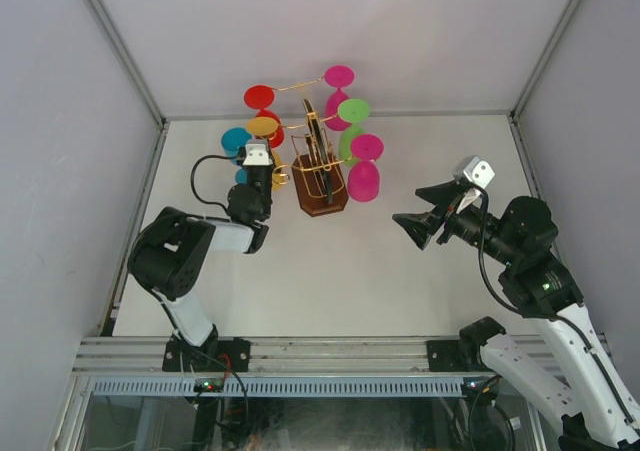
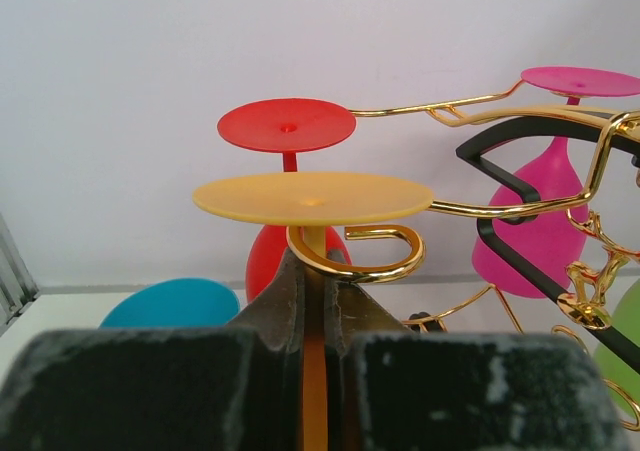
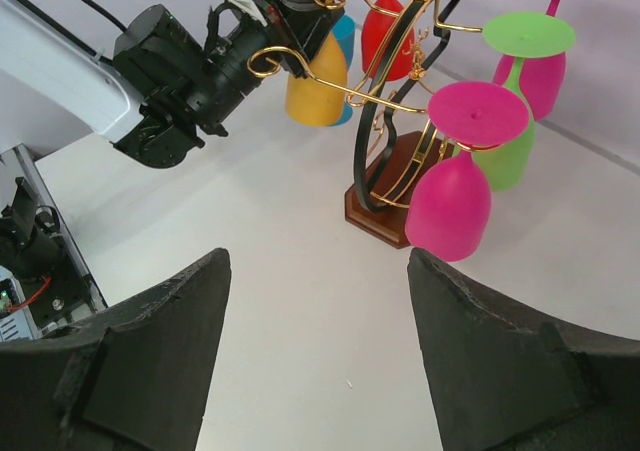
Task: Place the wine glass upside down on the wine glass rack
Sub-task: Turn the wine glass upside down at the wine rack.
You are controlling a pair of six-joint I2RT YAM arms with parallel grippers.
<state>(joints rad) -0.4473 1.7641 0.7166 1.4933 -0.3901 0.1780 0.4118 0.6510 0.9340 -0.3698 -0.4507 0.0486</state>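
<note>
Next, I release the yellow wine glass, now hanging upside down, from my left gripper in the curled gold arm (image 1: pixel 271 167) (image 2: pixel 348 253) in front of the red glass.
The wine glass is yellow and hangs upside down, its round foot (image 2: pixel 312 197) on top and its bowl (image 3: pixel 315 81) below. My left gripper (image 2: pixel 318 271) is shut on its stem, just under the foot. The stem stands inside a curled gold arm (image 2: pixel 372 265) of the wine glass rack (image 1: pixel 320 171), with the foot a little above the curl. The rack stands on a brown wooden base (image 3: pixel 385 211). From above, the yellow foot (image 1: pixel 263 126) sits at the rack's left side, with the left gripper (image 1: pixel 270 174) beside it. My right gripper (image 3: pixel 318 271) is open and holds nothing, well to the right of the rack (image 3: pixel 400 121).
Other glasses hang inverted on the rack: red (image 2: pixel 287 126), pink (image 2: pixel 540 221), another pink (image 3: pixel 455 206) and green (image 3: pixel 515 151). A blue glass (image 2: pixel 170 303) is low at the left. The right gripper (image 1: pixel 412 226) hovers above bare white table. Grey walls close in the sides and back.
</note>
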